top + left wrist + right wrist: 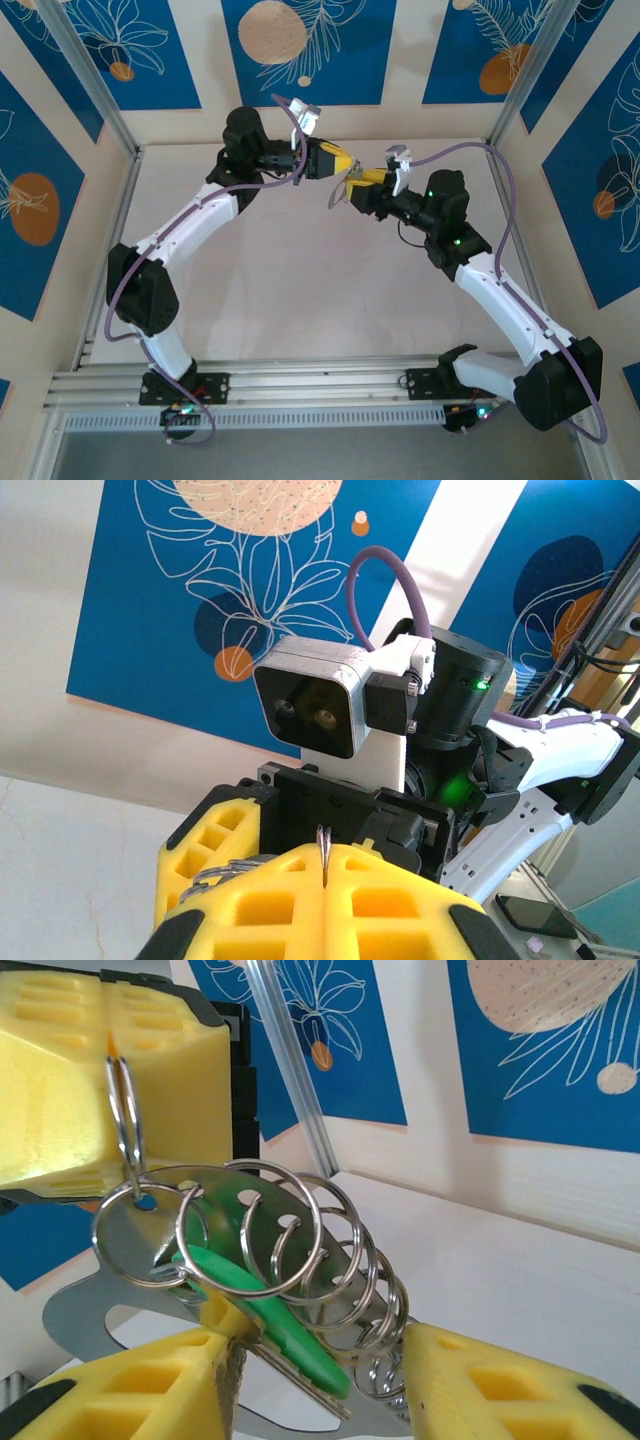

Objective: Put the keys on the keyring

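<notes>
The fingers of my right gripper span the wire rings along with the slanted green piece, so my right gripper should open and pinch the green piece by its loose end (332, 1378).
Both grippers meet in the air above the back of the table. My left gripper (341, 163) (323, 868) is shut on the keyring (323, 842), a thin metal loop that sticks out of its closed yellow fingers (60, 1070). In the right wrist view the keyring (124, 1110) hangs down to the hole at the end of the metal holder plate. Whether it passes through the hole I cannot tell. My right gripper (350, 190) (318, 1345) is open, with the keys between its fingers. They are a flat silvery stack with several wire rings and a green piece (270, 1315).
The pale table (300, 290) lies well below both grippers. Aluminium frame posts (95, 85) and blue patterned wall panels close in the back and sides. The arm bases sit on a rail (300, 385) at the near edge.
</notes>
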